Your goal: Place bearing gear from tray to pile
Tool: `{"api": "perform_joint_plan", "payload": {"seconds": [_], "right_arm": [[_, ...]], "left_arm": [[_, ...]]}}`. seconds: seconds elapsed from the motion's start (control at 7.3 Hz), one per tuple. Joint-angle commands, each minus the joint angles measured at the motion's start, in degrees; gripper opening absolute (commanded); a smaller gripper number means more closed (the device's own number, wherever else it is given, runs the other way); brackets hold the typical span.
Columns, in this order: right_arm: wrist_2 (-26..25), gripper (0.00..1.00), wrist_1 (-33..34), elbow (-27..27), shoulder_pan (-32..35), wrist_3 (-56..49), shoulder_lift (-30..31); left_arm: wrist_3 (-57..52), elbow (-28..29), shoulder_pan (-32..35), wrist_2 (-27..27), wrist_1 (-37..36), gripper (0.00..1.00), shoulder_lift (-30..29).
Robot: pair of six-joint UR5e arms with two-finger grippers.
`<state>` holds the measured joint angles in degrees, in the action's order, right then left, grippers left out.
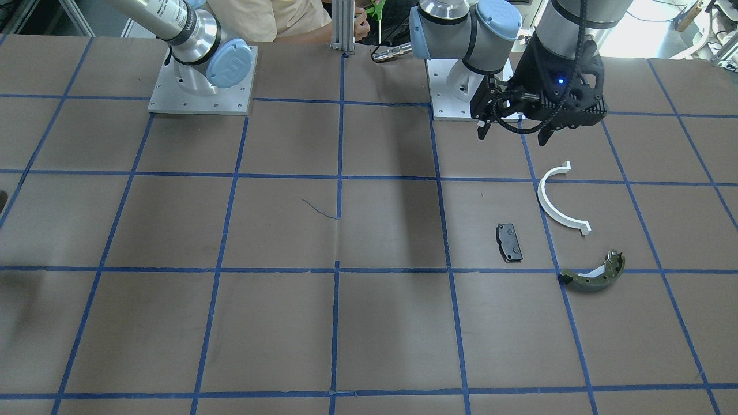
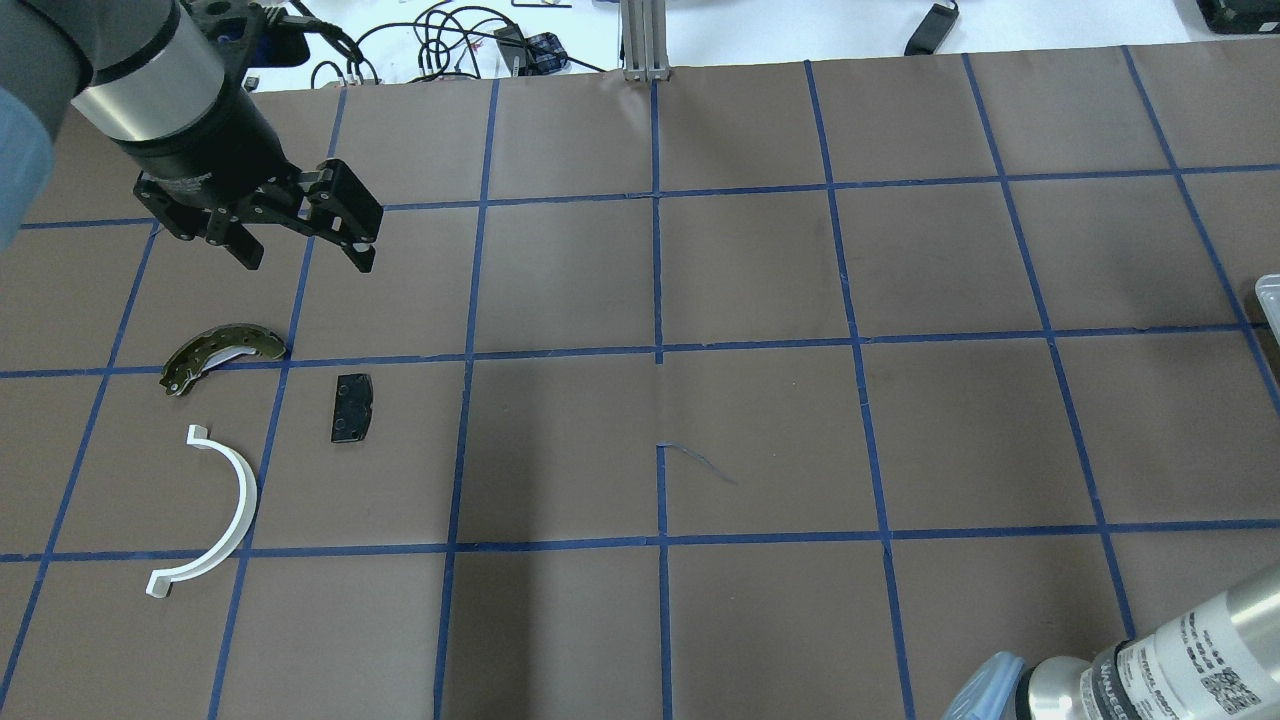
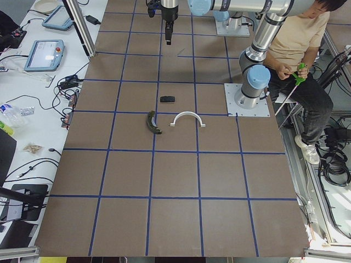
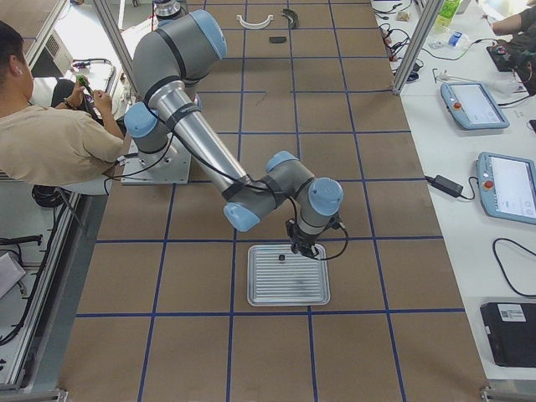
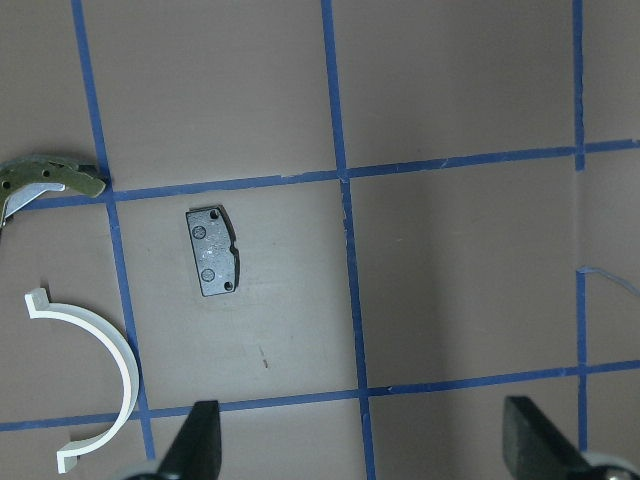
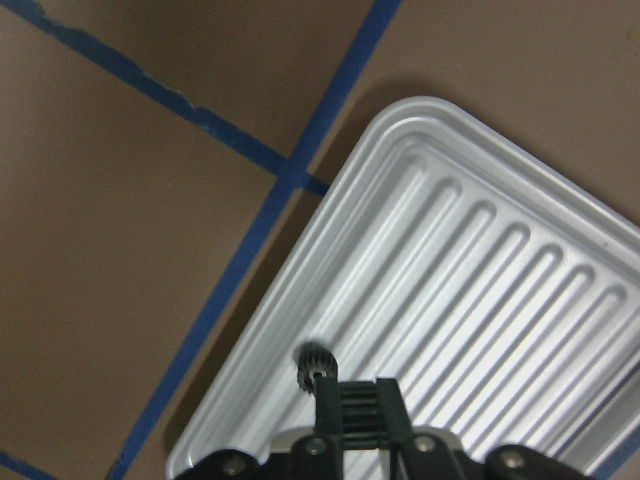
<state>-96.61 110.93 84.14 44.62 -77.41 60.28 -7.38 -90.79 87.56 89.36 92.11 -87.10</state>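
Next, I open my right gripper to let go of the bearing gear on the brake pad side of the gap in the blue tape (image 1: 357, 250).
The bearing gear (image 6: 314, 362), small and black, sits at the tip of my right gripper (image 6: 360, 385), low over a corner of the ribbed metal tray (image 6: 520, 250). The fingers are closed on the gear. In the exterior right view this gripper (image 4: 296, 249) stands over the tray (image 4: 285, 289). The pile lies far away at my left: a white half-ring (image 2: 225, 510), a black brake pad (image 2: 351, 407) and an olive brake shoe (image 2: 215, 350). My left gripper (image 2: 305, 262) hangs open and empty above the table beside the pile. Its wrist view shows the pad (image 5: 212, 252).
A seated person (image 4: 50, 142) is behind the robot bases. An aluminium post (image 2: 645, 40) stands at the table's far edge. Teach pendants (image 4: 507, 184) and cables lie on the side bench. The tray's edge (image 2: 1268, 300) just shows at the overhead view's right border.
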Motion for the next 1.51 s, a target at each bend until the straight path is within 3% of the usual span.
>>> {"api": "perform_joint_plan", "payload": {"seconds": [0.0,0.55,0.82,1.37], "right_arm": [[1.68,0.00,-0.63,0.32,7.89,10.46,0.54],[2.04,0.00,-0.63,6.81,24.68,34.28,6.06],[5.29,0.00,0.15,10.59,34.43,49.98,8.00],[6.35,0.00,3.65,10.96,55.43,75.41,7.31]], "left_arm": [[0.00,0.00,-0.02,0.02,0.00,1.00,0.00],[0.00,0.00,-0.02,0.02,0.00,1.00,0.00],[0.00,0.00,-0.02,0.02,0.00,1.00,0.00],[0.09,0.00,0.07,-0.24,0.00,1.00,0.00]]}}
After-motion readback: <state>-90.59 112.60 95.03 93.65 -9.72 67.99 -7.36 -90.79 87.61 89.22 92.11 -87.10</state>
